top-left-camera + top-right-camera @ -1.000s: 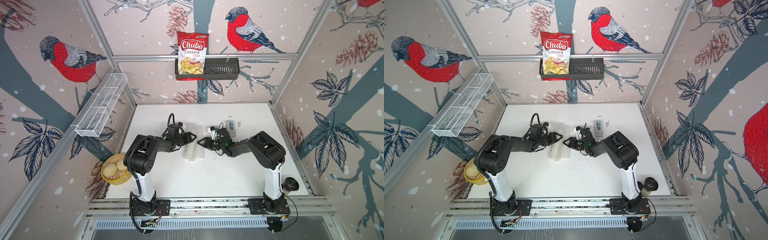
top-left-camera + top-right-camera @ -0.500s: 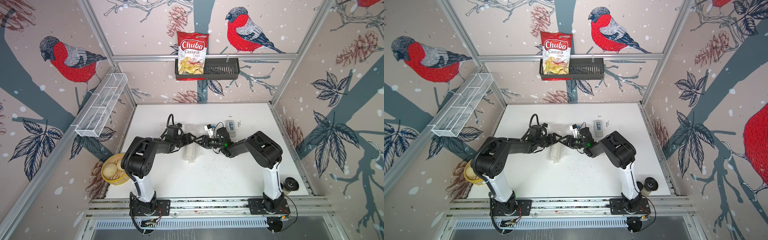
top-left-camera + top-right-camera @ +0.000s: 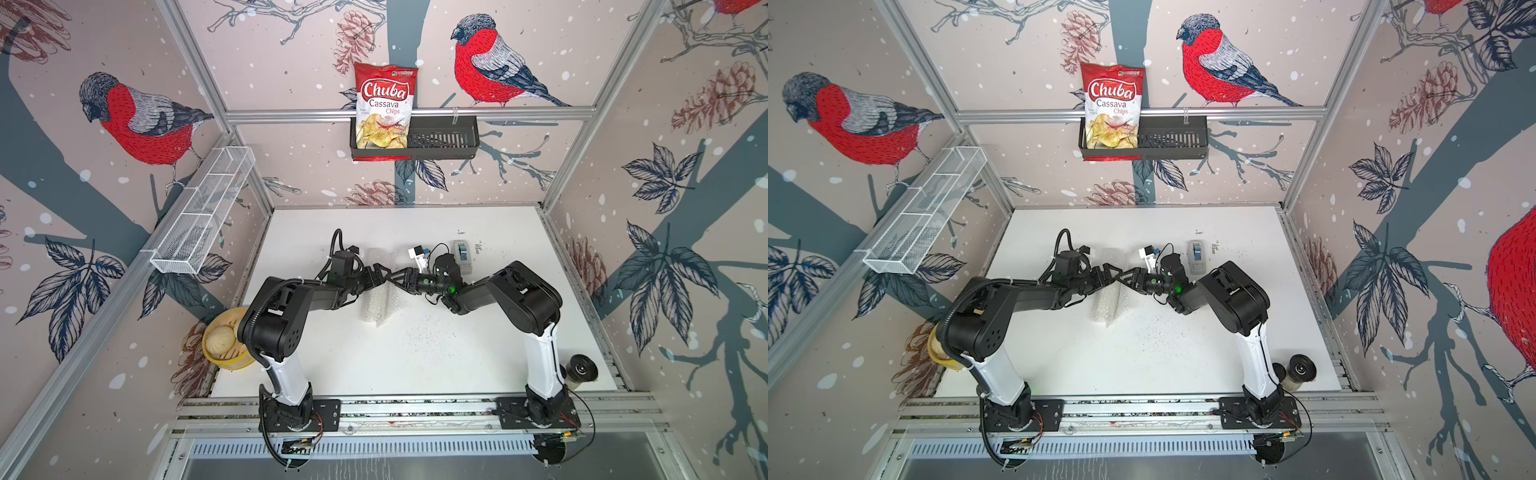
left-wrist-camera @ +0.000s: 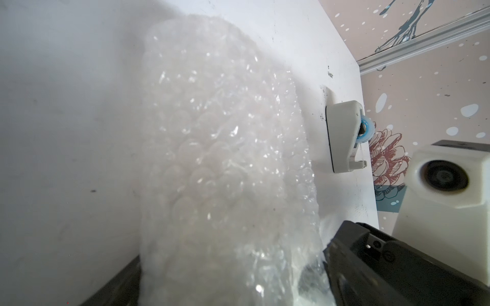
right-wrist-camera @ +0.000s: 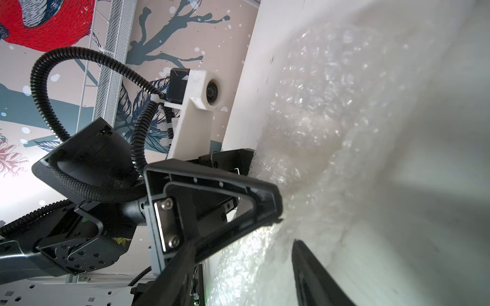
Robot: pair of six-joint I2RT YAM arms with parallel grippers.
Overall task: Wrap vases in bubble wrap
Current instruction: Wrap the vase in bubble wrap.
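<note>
The loose edge of the bubble wrap is by my right gripper. My left gripper needs to open and grab the whole roll (image 3: pixel 376 304) before my right gripper gets tape.
The bubble wrap (image 3: pixel 376 303) (image 3: pixel 1108 303) lies on the white table (image 3: pixel 415 361) as a rolled, whitish bundle, its long side running front to back. No vase shows; what is inside the roll cannot be made out. My left gripper (image 3: pixel 380 276) (image 3: pixel 1108 276) reaches in from the left and stands open over the roll's middle, the bubble wrap (image 4: pixel 225 159) filling its view between the spread fingers of the left gripper (image 4: pixel 225 286). My right gripper (image 3: pixel 399 280) (image 3: pixel 1128 279) comes from the right and meets it tip to tip. It is open, with the bubble wrap (image 5: pixel 318 132) lying between the fingers of the right gripper (image 5: pixel 252 270).
A grey tape dispenser (image 3: pixel 462 255) (image 4: pixel 342 137) stands just behind the right wrist. A yellow steamer basket with buns (image 3: pixel 224 345) sits at the table's left edge, a dark cylinder (image 3: pixel 582 368) at the front right. A chips bag (image 3: pixel 384 108) hangs in a black wall basket.
My left gripper has gone from shut on the wrap to wide open. The right gripper has moved slightly left over the roll, meeting the left one.
</note>
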